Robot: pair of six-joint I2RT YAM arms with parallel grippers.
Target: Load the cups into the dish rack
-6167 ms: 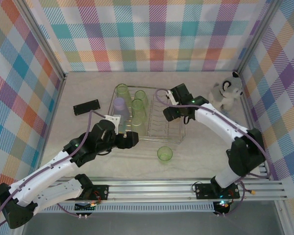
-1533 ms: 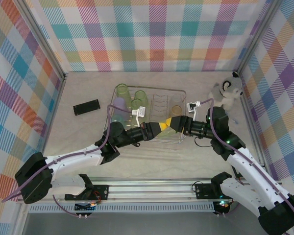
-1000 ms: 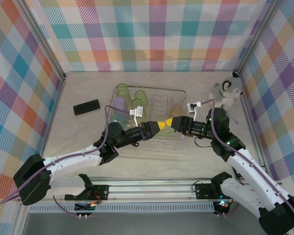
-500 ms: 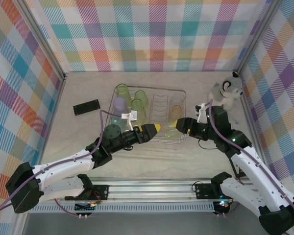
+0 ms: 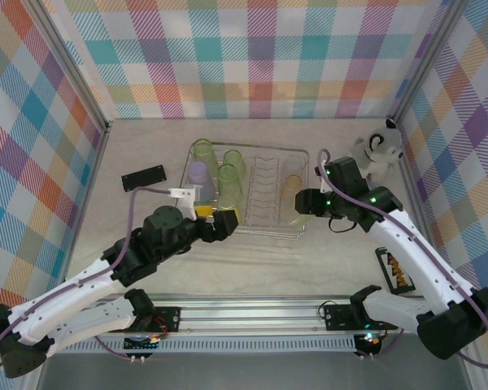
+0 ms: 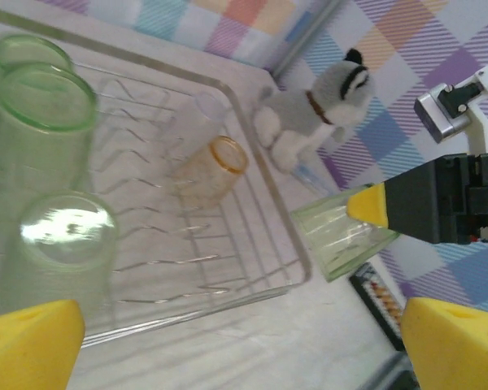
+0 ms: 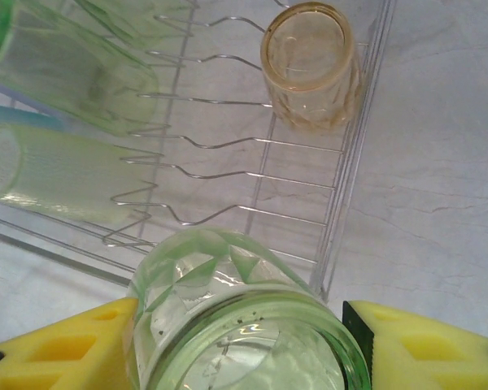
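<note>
The robot's right gripper will release the green faceted cup, now held above the rack's front corner, in the dish rack [image 5: 289, 218] [image 7: 298, 188], just in front of the orange cup.
My right gripper [image 5: 307, 203] [image 7: 240, 345] is shut on a green faceted cup [image 5: 300, 211] [image 7: 244, 325], held above the front right corner of the wire dish rack [image 5: 260, 146] [image 7: 354, 162]. That cup [image 6: 342, 240] hangs just outside the rack's [image 6: 281, 219] corner in the left wrist view. Inside the rack are an orange cup [image 5: 293, 184] [image 6: 215, 166] [image 7: 311, 61], a lavender cup [image 5: 197, 172] and green cups [image 5: 202, 150] [image 5: 233, 161] [image 5: 228, 185]; a teal edge [image 7: 8, 118] peeks out. My left gripper [image 5: 218, 221] [image 6: 244, 349] is open at the rack's front left, holding nothing.
A grey-and-white plush toy [image 5: 378, 150] [image 6: 317, 114] sits right of the rack. A black bar [image 5: 142, 177] lies to the rack's left. A small black item with orange marks [image 5: 393, 270] lies at the front right. Checked walls close in the table.
The left gripper has let go of the green cup and drawn back to the left. The right gripper, holding the cup, has lifted toward the rack's right front corner.
</note>
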